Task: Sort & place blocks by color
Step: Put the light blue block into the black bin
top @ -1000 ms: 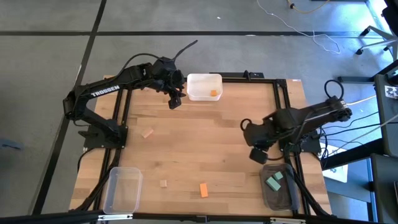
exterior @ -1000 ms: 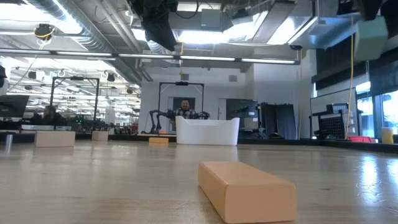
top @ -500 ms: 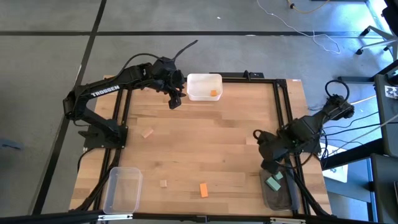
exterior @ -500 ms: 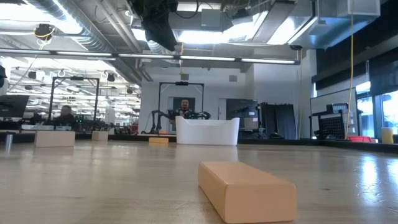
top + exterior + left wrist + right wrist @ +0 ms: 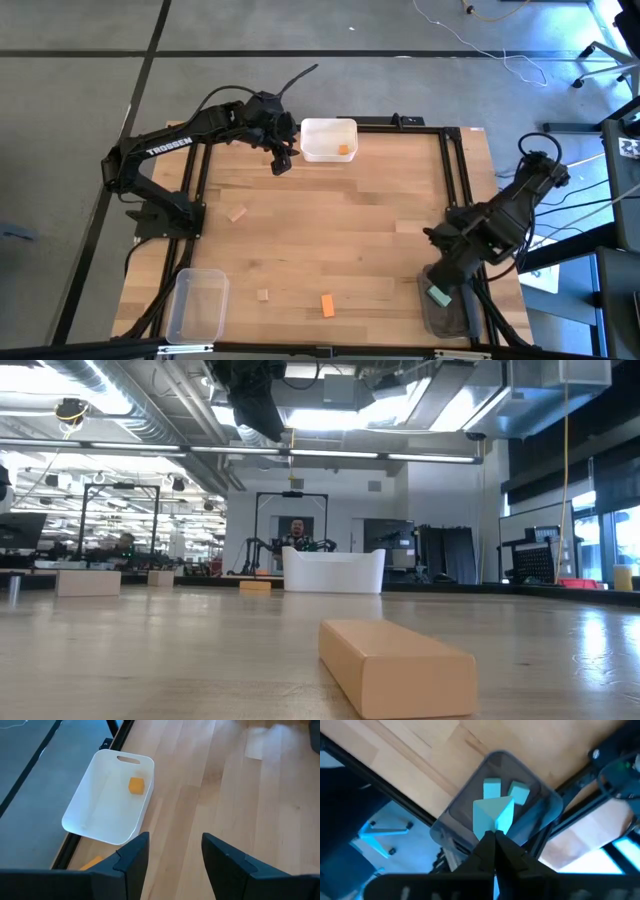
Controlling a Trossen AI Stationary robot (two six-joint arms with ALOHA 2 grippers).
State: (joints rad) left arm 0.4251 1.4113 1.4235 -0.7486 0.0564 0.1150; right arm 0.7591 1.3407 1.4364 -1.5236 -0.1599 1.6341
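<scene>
The teal block in my right gripper needs to be let go inside the grey clear bin (image 5: pixel 438 296) (image 5: pixel 505 796), against the teal blocks on its bottom.
My right gripper (image 5: pixel 493 839) is shut on a teal block (image 5: pixel 493 814) and hangs over the grey clear bin (image 5: pixel 547 800) at the table's near right corner (image 5: pixel 447 318). Two more teal blocks (image 5: pixel 491 787) (image 5: pixel 519 792) lie on that bin's floor. My left gripper (image 5: pixel 175 854) is open and waits above the table beside the white bin (image 5: pixel 87 802) at the far edge; one orange cube (image 5: pixel 136 785) lies in that bin. A tan block (image 5: pixel 236 213), a small tan cube (image 5: pixel 262 294) and an orange bar (image 5: pixel 327 305) lie flat on the table. My right gripper pinches the teal block between its two fingers by the block's near end (image 5: pixel 494 827), coming from above and pointing down. The rest of the block sticks out past the fingertips. It is lifted clear, above the grey bin's opening.
A clear bin (image 5: pixel 197 303) stands at the near left corner. Black frame rails run along the table's left and right sides (image 5: pixel 455 165). The low view shows the orange bar (image 5: pixel 395 665) close by and the white bin (image 5: pixel 333 572) far off, with a person in the room behind.
My right arm has swung from the middle of the table's right side toward the near right corner, carrying the teal block, and now stands over the grey bin. The gripper has stayed shut on the block.
</scene>
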